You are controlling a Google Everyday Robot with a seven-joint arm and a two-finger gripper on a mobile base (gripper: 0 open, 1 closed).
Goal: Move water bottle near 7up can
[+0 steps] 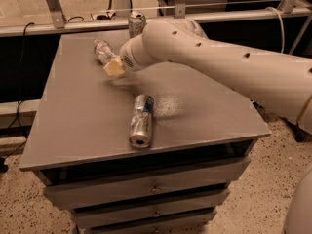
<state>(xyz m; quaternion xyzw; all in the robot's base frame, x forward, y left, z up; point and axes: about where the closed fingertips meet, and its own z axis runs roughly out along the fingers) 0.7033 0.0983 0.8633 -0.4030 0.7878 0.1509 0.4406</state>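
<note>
Next, my gripper lets go of the water bottle on the grey table [134, 46], close in front of the 7up can.
The water bottle [102, 49] is small, clear and crinkled, and sits at the back left of the grey table [78, 126]. My gripper [115, 67] is at the bottle's near end, with its pale fingertips closed on it. The 7up can [136, 22] stands upright at the table's back edge, just right of the bottle. My arm [204, 52] partly hides the can.
A slim silver-and-blue can [141, 120] lies on its side near the middle front of the table. Drawers [146, 189] sit under the tabletop. A metal rail and posts [53, 6] run behind the table. My arm crosses the table's right half.
</note>
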